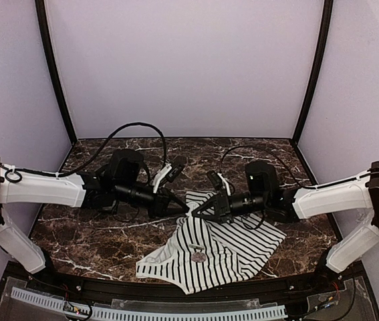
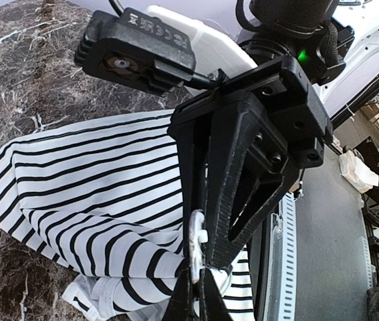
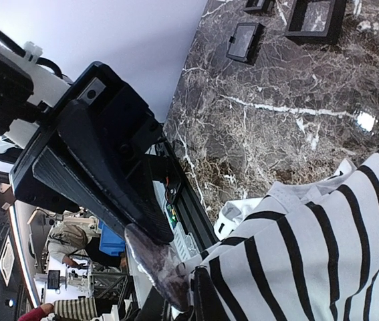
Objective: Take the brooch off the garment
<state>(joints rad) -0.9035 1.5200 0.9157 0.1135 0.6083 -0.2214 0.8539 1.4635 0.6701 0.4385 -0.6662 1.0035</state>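
My right fingers meet the brooch's lower edge, so they should open, grab the striped fabric [image 3: 224, 275] beside it and pull that off my left gripper's brooch.
The garment [image 1: 222, 251], white with thin black stripes, lies crumpled on the marble table's near middle. Both grippers meet at its far left corner, which is lifted. My left gripper [image 1: 184, 208] is shut on the edge of a pale round disc, the brooch [image 2: 198, 244], seen edge-on between its tips [image 2: 201, 284]. In the right wrist view the brooch [image 3: 154, 261] looks glossy and purplish under the left finger [image 3: 109, 180]. My right gripper [image 1: 194, 212] is shut on striped fabric [image 3: 323, 247] right beside the brooch; its fingers [image 2: 242, 194] press against the disc's back peg.
A small greyish round thing [image 1: 198, 254] lies on the garment's middle; I cannot tell what it is. Three small black boxes [image 3: 246, 41] [image 3: 316, 17] sit on the marble farther back. A perforated white rail [image 1: 149, 311] runs along the table's near edge.
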